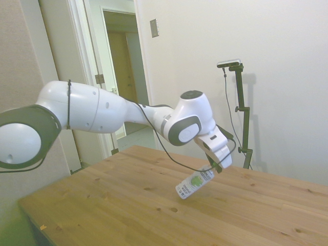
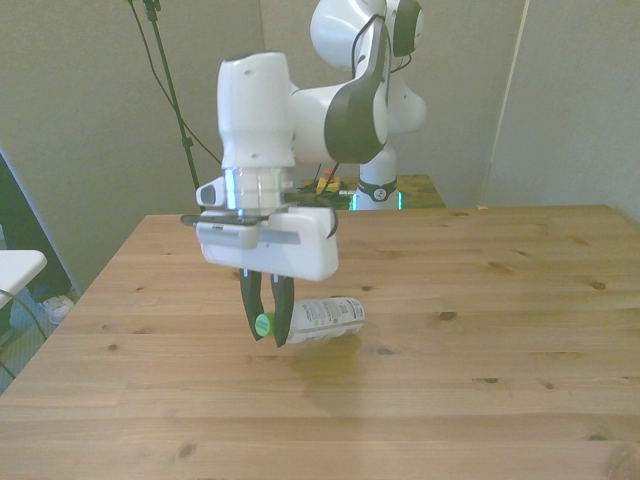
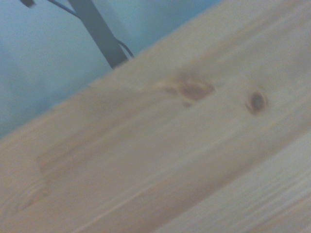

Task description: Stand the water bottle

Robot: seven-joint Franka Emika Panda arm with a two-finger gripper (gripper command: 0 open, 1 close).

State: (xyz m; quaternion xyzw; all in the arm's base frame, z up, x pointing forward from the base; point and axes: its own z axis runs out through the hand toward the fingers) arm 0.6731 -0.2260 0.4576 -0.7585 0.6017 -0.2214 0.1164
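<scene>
My gripper is to set the water bottle upright on the bare wood [image 2: 353, 396] just in front of the small dark knot. I need to let go of it there.
The water bottle [image 2: 325, 319] is a small clear bottle with a white label and a green cap [image 2: 263, 324]. My gripper [image 2: 266, 326] is shut on its cap end. The bottle [image 1: 194, 182] hangs tilted in the air above the wooden table [image 1: 128, 205], cap end up toward the gripper [image 1: 217, 167] and base pointing down toward the table. In the front view the bottle runs from the gripper toward the front view's right. The wrist view holds blurred table planks [image 3: 194, 145], the wall and a dark stand with a cable; the bottle is out of it.
Bare wood [image 2: 480, 300] stretches around the bottle on all sides. An open doorway [image 1: 123, 66] lies beyond the table's far side in the side view. A white object [image 2: 15, 268] sits off the table at the front view's left.
</scene>
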